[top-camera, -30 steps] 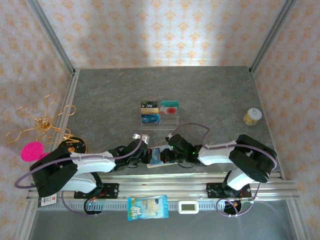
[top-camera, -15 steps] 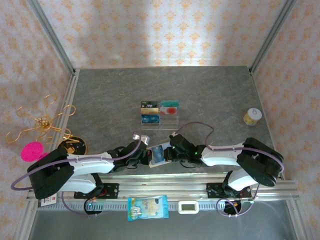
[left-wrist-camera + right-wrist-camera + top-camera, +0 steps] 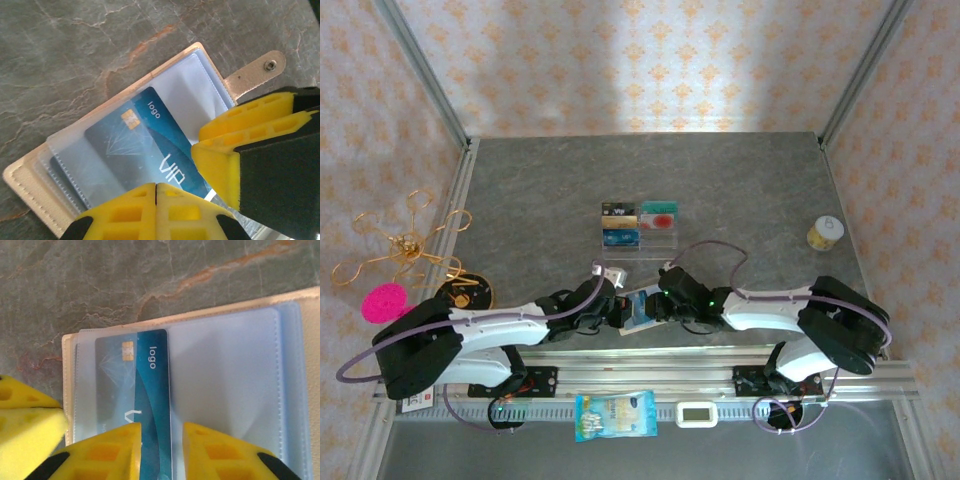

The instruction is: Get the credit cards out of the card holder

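Note:
The blue card's chip side is inside the clear pocket, so my right gripper needs to grab the blue card by its exposed strip (image 3: 155, 377) and pull it clear.
The card holder (image 3: 642, 322) lies open on the table's near edge between my two grippers, tan with clear pockets (image 3: 225, 380) and a snap tab (image 3: 260, 70). One of the credit cards, blue with "VIP" on it (image 3: 145, 140), sticks partway out of a pocket. My left gripper (image 3: 156, 187) is shut, its tips at the holder's near edge with nothing visible between them. My right gripper (image 3: 161, 432) stands slightly open, its fingers on either side of the blue card's (image 3: 152, 390) bare strip. Seen from above, the left gripper (image 3: 611, 312) and the right gripper (image 3: 660, 306) flank the holder.
A clear acrylic rack (image 3: 638, 226) with several cards stands mid-table. A small yellow jar (image 3: 824, 233) is at the right. Left of the table are a gold wire stand (image 3: 405, 242), a pink disc (image 3: 385, 300) and a black disc (image 3: 468, 291). A packet (image 3: 615, 415) and a white timer (image 3: 698, 412) lie in front of the rail.
My right gripper's jaws have parted from shut. The holder and card have shifted slightly right. The left gripper stays shut but has risen slightly.

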